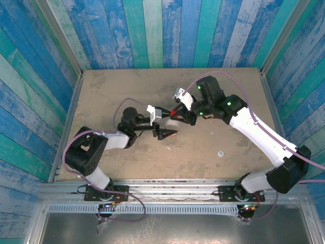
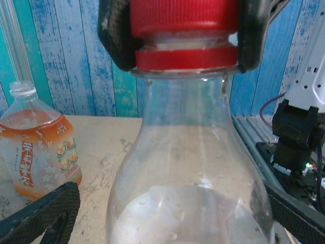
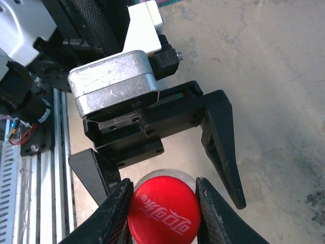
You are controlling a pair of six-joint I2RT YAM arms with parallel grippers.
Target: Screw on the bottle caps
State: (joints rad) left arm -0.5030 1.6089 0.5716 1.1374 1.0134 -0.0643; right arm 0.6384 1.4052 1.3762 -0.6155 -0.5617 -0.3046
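Observation:
With my left gripper open around the clear bottle's body, it should close to steady the bottle before my right gripper opens and retakes the red cap [image 3: 163, 208].
The slim clear bottle [image 2: 183, 152] hangs upright in the air over the table's middle [image 1: 171, 125]. On its neck sits the bright red cap [image 3: 163, 216], above a red ring [image 2: 185, 58]. My right gripper [image 3: 162, 203] comes from above and is shut on that cap, one finger [image 3: 114, 213] on each side. My left gripper [image 2: 172, 218] is open around the bottle's body, and its fingers [image 2: 43, 213] stand apart from the plastic. The wider orange bottle [image 2: 38, 147] stands behind, with a pale top; whether that is a cap is unclear.
A small pale round object [image 1: 220, 152] lies on the table toward the near right. The table [image 1: 127, 86] is beige and walled by blue planks. A metal rail [image 1: 167, 185] runs along the near edge, and the right arm's base [image 2: 297, 137] stands beside it.

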